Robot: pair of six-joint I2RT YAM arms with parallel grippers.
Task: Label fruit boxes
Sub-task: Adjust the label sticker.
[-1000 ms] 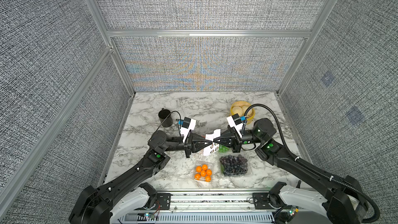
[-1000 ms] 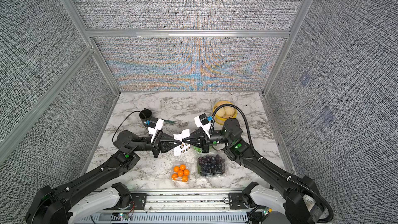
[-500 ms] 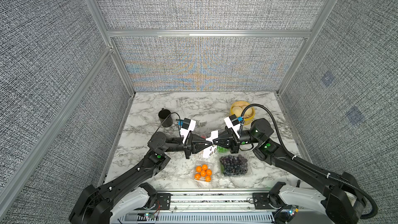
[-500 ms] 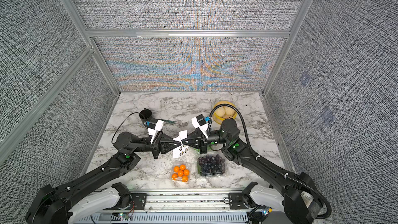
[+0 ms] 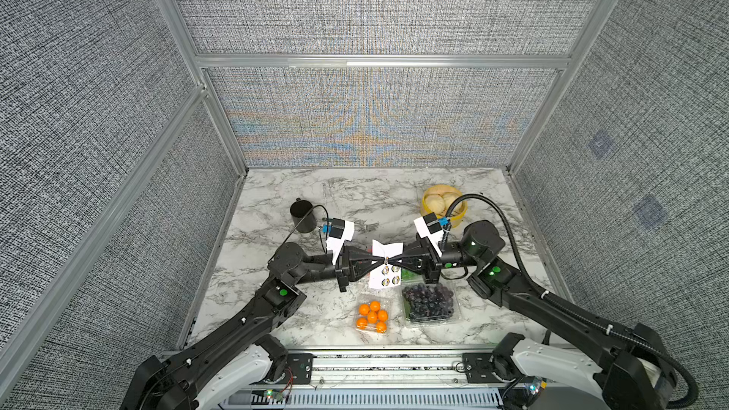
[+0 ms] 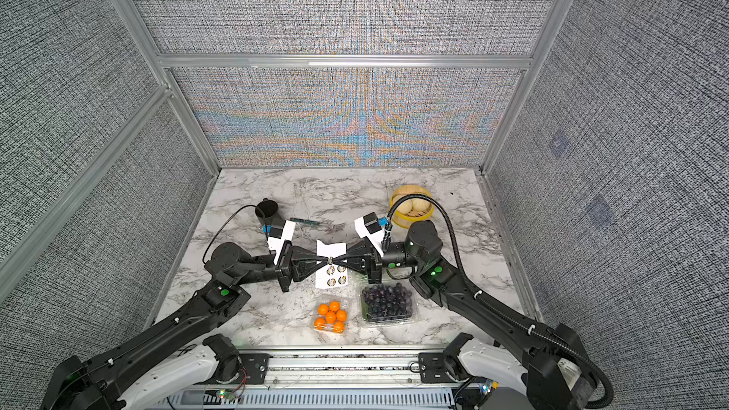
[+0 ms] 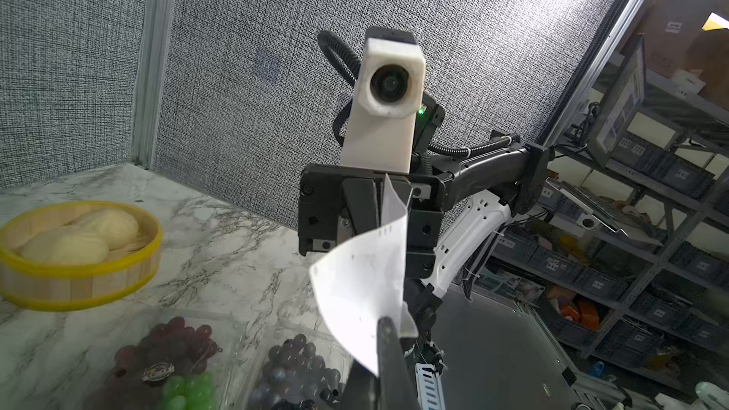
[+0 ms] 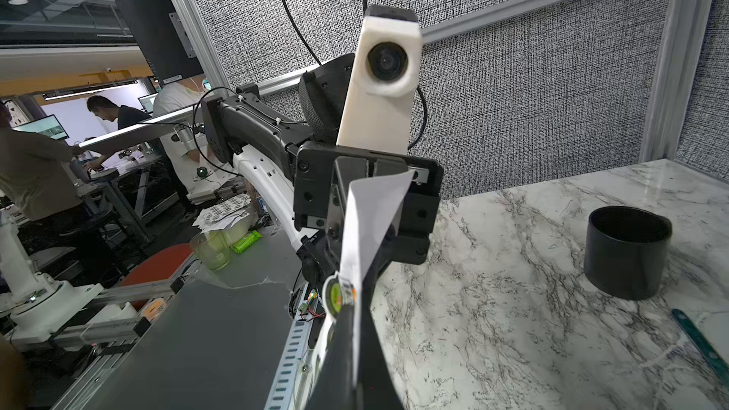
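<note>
The white sticker sheet buckles where my grippers meet tip to tip, so I need to open my left gripper and take the sheet nearer its edge (image 5: 374, 251) before peeling.
In both top views my two grippers meet tip to tip above the table's middle. My left gripper (image 5: 382, 263) (image 6: 327, 260) (image 7: 385, 327) is shut on a white sticker sheet (image 5: 385, 251) (image 6: 330, 249) (image 7: 365, 285) (image 8: 372, 222). My right gripper (image 5: 390, 263) (image 6: 335, 260) (image 8: 351, 311) is shut on that same sheet. Near the front edge lie a small box of orange balls (image 5: 372, 316) (image 6: 330, 316) and a dark grape box (image 5: 430, 303) (image 6: 387, 303) (image 7: 300, 364). A red-green grape box (image 5: 410, 274) (image 7: 169, 360) lies under my right gripper.
A yellow bamboo steamer (image 5: 457, 219) (image 6: 426, 214) (image 7: 79, 285) with pale buns stands at the back right. A black cup (image 5: 301, 215) (image 6: 267, 211) (image 8: 627, 250) is at the back left, with a green-handled fork (image 6: 311, 222) (image 8: 702, 345) lying beside it.
Both grippers stay shut on the sheet in nearly the same spot. The right arm leaned a little to the left and has eased back.
</note>
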